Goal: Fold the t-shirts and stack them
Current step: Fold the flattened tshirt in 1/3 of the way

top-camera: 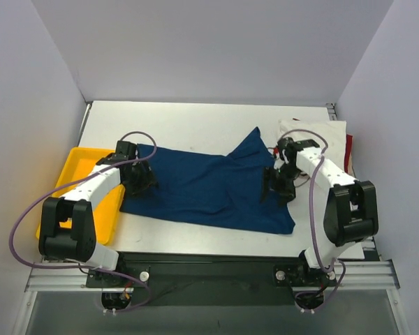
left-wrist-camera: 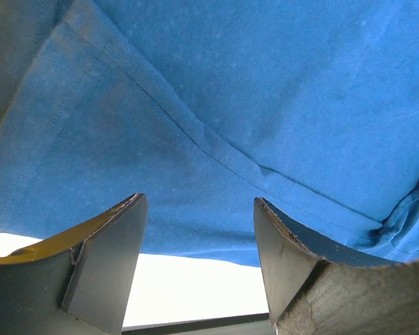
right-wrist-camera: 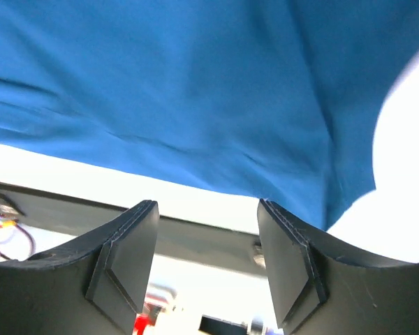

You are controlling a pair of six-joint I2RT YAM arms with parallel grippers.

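I will grip the navy blue t-shirt's raised back corner (top-camera: 256, 132), the pointed one nearest the cream-white t-shirt, with my right gripper.
The navy blue t-shirt (top-camera: 202, 188) lies spread across the middle of the table, one corner raised in a peak at the back right. It fills most of the left wrist view (left-wrist-camera: 265, 91) and about the upper half of the right wrist view (right-wrist-camera: 195, 91). My left gripper (top-camera: 141, 183) is open just above its left edge, nothing between the fingers. My right gripper (top-camera: 277, 187) is open above its right part, empty. The cream-white t-shirt (top-camera: 321, 136) lies at the back right, with the red t-shirt (top-camera: 350, 150) showing at its right edge.
A yellow tray (top-camera: 80, 188) sits at the table's left edge, under my left arm. The table's near edge (top-camera: 216, 248) runs just in front of the navy shirt. White walls close in the back and sides.
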